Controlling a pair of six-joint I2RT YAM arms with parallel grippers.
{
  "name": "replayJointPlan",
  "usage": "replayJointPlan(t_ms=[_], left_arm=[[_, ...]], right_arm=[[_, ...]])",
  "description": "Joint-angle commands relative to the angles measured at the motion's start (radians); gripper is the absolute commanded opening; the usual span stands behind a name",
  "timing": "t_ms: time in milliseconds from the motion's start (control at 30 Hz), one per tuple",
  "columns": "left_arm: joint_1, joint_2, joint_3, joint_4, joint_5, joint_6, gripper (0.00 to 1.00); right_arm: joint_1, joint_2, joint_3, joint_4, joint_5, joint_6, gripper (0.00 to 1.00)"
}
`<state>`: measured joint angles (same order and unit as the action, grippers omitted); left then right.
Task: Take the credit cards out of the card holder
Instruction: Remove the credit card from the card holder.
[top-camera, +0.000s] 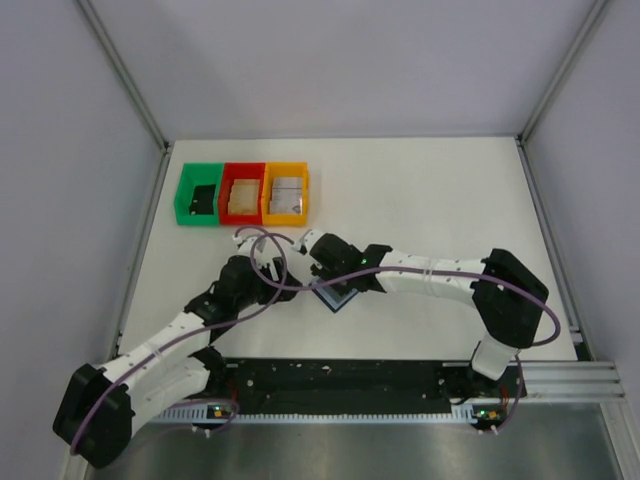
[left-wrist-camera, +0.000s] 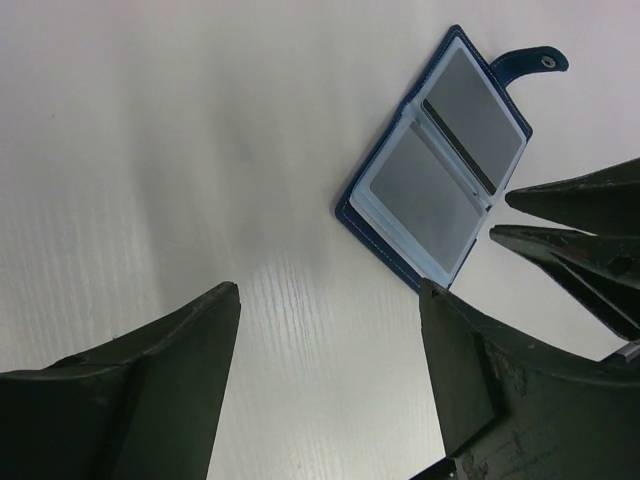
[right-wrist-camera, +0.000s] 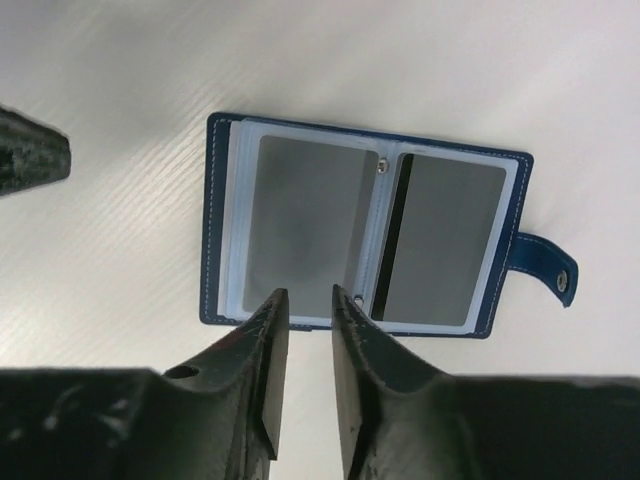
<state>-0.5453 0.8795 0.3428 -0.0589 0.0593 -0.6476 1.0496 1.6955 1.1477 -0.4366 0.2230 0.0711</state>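
Observation:
My right gripper will pinch the clear sleeve's edge (right-wrist-camera: 498, 240) beside the snap tab to leave my left gripper space, because my right gripper's fingers crowd the card holder's fold.
The card holder (right-wrist-camera: 365, 235) lies open and flat on the white table, a dark blue wallet with its snap tab (right-wrist-camera: 550, 272) sticking out to one side; the top view shows the card holder (top-camera: 336, 297) between the two wrists. Each panel shows one of the credit cards: a silvery-grey one (right-wrist-camera: 305, 220) and a second with a black stripe (right-wrist-camera: 440, 240). My right gripper (right-wrist-camera: 310, 295) is open only a narrow gap, empty, its tips at the holder's near edge by the spine. My left gripper (left-wrist-camera: 330, 290) is open wide over bare table beside the card holder (left-wrist-camera: 440, 170).
Green (top-camera: 200, 195), red (top-camera: 242, 193) and orange (top-camera: 286, 191) bins stand in a row at the back left. The right gripper's fingers (left-wrist-camera: 570, 220) reach into the left wrist view beside the holder. A purple cable (top-camera: 270, 260) loops over the left wrist.

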Motion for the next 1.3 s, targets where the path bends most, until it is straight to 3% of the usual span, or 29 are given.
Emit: replayJointPlan(t_ms=[0,100,800,1267], left_arm=[[-0.002,-0.046,0.021,0.036,-0.05,0.002,0.77],[-0.004,-0.085,0.004,0.022,-0.099,-0.003,0.77],[-0.002,-0.088,0.002,0.024,-0.085,0.002,0.77],[-0.004,-0.08,0.005,0.036,-0.064,0.009,0.76]], right_arm=[[0.021,0.004,0.033,-0.002,-0.047,-0.03,0.32],[0.046,0.044,0.038,-0.002,-0.043,-0.021,0.37],[0.05,0.202,0.07,-0.025,0.01,-0.002,0.38],[0.046,0.178,0.11,-0.045,0.058,-0.017,0.0]])
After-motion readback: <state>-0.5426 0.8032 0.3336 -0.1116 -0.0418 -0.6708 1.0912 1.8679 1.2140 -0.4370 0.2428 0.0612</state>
